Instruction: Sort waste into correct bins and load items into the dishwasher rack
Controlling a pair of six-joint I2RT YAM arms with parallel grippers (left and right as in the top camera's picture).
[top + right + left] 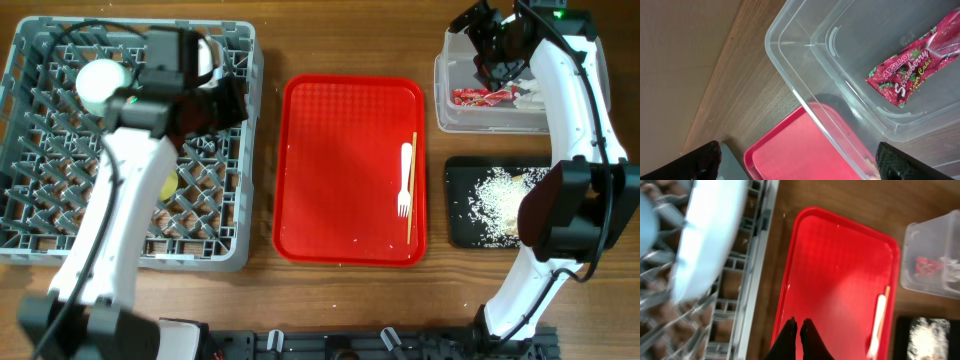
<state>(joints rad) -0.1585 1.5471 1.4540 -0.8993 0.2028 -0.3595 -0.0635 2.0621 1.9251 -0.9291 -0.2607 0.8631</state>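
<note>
My right gripper will next move to the narrow part of the white fork's handle (405, 178), next to the chopstick on the red tray, and close on it there.
The grey dishwasher rack (40, 240) is at the left. A pale plate (710, 240) stands on edge in it, next to a pale blue bowl (647, 220). A yellow cup (168, 185) shows between the pegs. My left gripper (235, 100) (801, 327) is shut and empty, over the grey rack's right edge. A white fork (405, 180) (875, 330) and a chopstick (413, 190) lie on the red tray. The clear tub (445, 110) (790, 65) holds the red wrapper (483, 97) (910, 70) and a white tissue (530, 95). My right gripper (492, 50) (800, 160) is open and empty above the tub.
The flat red tray (340, 160) (840, 270) (805, 145) lies between the rack and the bins. The black tray (460, 225) at the right front holds rice scraps (495, 195). The left arm lies across the rack, hiding part of it.
</note>
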